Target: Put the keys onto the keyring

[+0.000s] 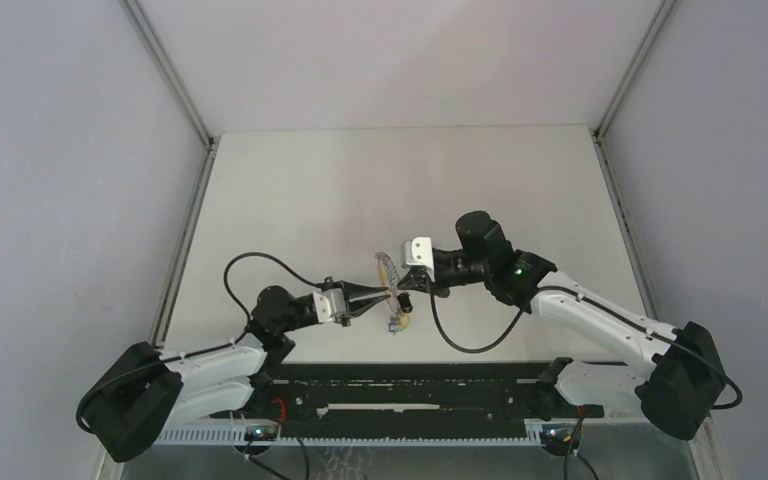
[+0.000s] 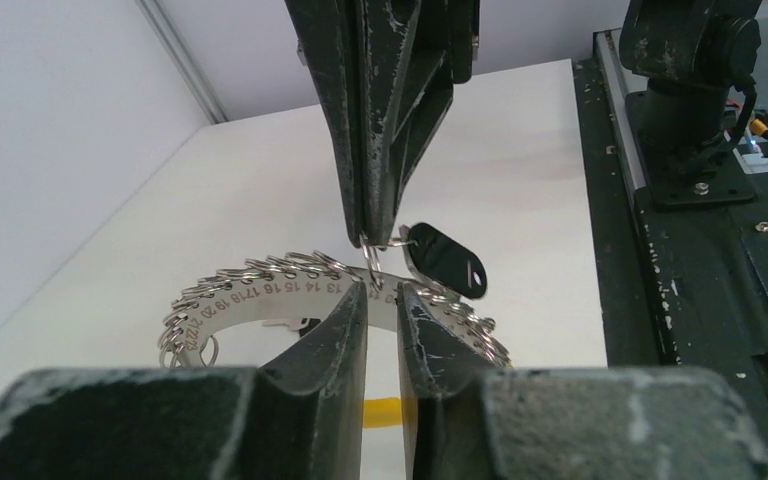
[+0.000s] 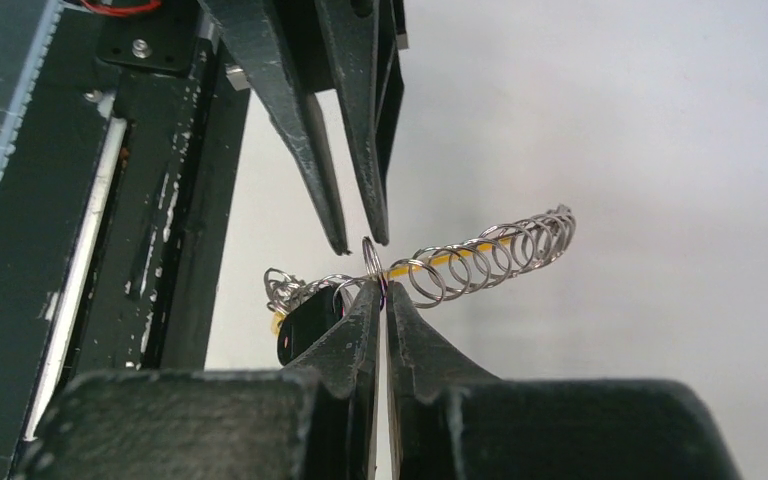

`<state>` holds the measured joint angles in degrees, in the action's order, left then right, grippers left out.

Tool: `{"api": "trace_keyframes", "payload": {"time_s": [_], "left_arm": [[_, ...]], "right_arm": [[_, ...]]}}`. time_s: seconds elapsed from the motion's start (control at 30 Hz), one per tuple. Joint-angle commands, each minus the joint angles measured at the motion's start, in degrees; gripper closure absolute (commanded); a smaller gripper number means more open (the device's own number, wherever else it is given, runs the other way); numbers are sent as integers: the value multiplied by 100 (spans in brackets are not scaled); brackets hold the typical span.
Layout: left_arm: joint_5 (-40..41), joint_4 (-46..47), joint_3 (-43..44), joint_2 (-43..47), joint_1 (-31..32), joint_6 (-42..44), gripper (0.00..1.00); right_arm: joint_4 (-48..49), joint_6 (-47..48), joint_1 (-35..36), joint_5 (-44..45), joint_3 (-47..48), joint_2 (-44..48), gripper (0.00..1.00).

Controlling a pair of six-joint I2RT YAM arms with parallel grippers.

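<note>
The split ring is still held by my right gripper at my left gripper's parted fingers, so my left gripper needs to pinch that ring (image 3: 373,266) before my right gripper backs off.
The keyring (image 2: 260,292) is a silvery arc stamped with numbers and lined with many small split rings. It is held above the table between both grippers (image 1: 388,268). My left gripper (image 2: 381,292) is opening at its band from below. My right gripper (image 3: 380,290) comes from the opposite side and is shut on one small split ring (image 3: 371,256) at the band's edge. A black key (image 2: 447,262) hangs from the keyring beside the fingertips and also shows in the right wrist view (image 3: 305,325). A yellow piece (image 2: 382,409) hangs below. Small coloured keys (image 1: 394,324) dangle under the grippers.
A black rail (image 1: 410,395) with the arm bases runs along the table's near edge. The pale tabletop (image 1: 400,190) is closed in by white walls with metal frame posts (image 1: 170,70) at the left and right.
</note>
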<state>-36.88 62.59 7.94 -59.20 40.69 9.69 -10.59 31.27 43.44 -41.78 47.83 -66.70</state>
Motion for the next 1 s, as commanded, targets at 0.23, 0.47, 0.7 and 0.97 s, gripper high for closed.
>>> {"api": "trace_keyframes", "payload": {"time_s": [0.23,0.47,0.7,0.97], "left_arm": [[-122,-363,360,106,-34,142,70],[-51,-370,405,22,-26,97,71],[-110,-553,502,-74,-34,121,72],[-72,-922,642,-182,-34,238,73]], "right_arm": [[-1109,625,447,1132,880,-165,100],[-1304,760,713,1479,1118,-429,100],[-1475,852,908,1783,1334,-664,100],[-1507,890,981,1871,1403,-696,100]]}}
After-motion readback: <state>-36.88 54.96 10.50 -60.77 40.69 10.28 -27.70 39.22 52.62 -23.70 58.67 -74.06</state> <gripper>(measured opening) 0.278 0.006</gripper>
